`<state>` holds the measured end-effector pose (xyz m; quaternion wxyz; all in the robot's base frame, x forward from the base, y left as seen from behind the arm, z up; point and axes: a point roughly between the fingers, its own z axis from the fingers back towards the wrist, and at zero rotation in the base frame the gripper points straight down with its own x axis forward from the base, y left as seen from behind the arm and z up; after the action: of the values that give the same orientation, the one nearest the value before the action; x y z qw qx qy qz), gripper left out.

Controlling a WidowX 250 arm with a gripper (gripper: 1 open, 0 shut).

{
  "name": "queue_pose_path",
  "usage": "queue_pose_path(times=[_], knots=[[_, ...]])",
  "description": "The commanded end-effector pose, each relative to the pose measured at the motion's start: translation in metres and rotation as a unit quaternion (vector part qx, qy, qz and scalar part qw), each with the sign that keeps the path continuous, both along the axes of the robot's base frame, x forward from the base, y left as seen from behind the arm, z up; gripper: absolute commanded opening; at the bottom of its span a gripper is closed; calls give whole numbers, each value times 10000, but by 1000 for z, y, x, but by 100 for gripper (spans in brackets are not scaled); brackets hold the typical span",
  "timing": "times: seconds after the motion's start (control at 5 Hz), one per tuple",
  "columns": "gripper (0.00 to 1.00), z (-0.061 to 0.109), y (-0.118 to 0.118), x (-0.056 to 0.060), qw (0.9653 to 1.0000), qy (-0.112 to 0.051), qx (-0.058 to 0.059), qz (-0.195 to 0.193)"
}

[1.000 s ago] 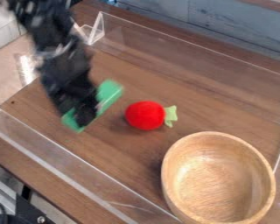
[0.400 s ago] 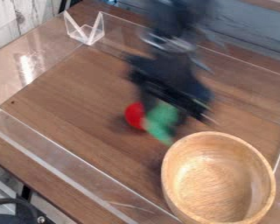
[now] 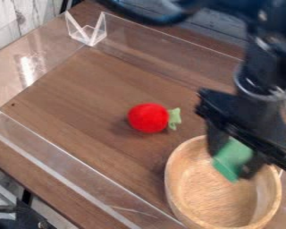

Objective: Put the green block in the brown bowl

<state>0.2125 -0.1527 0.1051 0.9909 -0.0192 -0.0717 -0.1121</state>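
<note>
The robot's gripper should release the green block inside the brown bowl (image 3: 204, 194).
My gripper (image 3: 239, 152) hangs over the brown bowl (image 3: 193, 202), pointing down and shut on the green block (image 3: 235, 160). The block is a bright green bar held between the dark fingers, its lower end just above the bowl's inside. The bowl is a big round light-brown wooden one at the lower right of the wooden table. The arm is blurred and covers the bowl's upper right rim.
A red round plush (image 3: 148, 118) with a green stem lies left of the bowl. Clear plastic walls (image 3: 62, 170) fence the table. A small clear stand (image 3: 86, 29) sits at the back left.
The arm has swept from the left side of the table to the right, carrying the green block past the red plush to a spot above the bowl.
</note>
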Motion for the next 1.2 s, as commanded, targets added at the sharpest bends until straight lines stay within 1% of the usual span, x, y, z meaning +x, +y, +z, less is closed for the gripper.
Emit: queue_pose_path(times=[0.0,0.2,0.4,0.6,0.8,1.0], knots=[[0,0,-1,-2,9993,-230,-157,252],[0,11,10,-8,9978,-457,-52,470],[0,23,26,4,9975,-626,-84,326],[0,30,29,7,9962,-745,-185,423],[0,28,25,8,9960,-775,-220,399],[0,27,10,1,9969,-670,-263,303]])
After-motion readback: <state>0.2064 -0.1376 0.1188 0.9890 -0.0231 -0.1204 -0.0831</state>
